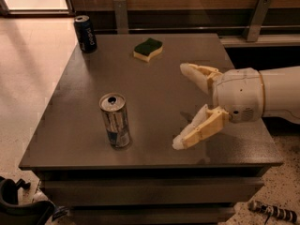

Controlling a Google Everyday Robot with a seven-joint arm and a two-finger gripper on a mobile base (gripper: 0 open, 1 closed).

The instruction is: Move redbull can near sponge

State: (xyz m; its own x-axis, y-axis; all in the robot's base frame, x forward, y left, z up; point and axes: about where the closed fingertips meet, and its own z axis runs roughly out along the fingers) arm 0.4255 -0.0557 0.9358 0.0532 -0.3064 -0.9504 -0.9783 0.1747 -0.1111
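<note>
My gripper needs to move to close around the middle of the redbull can [117,126], at a spot that is well below the top rim of the can.
The redbull can [115,120], tall, slim and silver with blue patches low on its side, stands upright near the front left of the dark table [154,78]. The sponge [148,49], dark green on top and pale yellow below, lies flat near the table's far edge, well apart from the can. My gripper [182,107] comes in from the right above the table, its pale fingers spread wide and empty. It is to the right of the can with a clear gap between them.
A shorter dark blue can [86,33] stands at the table's far left corner. A wooden wall with metal brackets [255,18] runs behind the table. Light floor lies to the left, and dark gear [18,205] sits on the floor at the front left.
</note>
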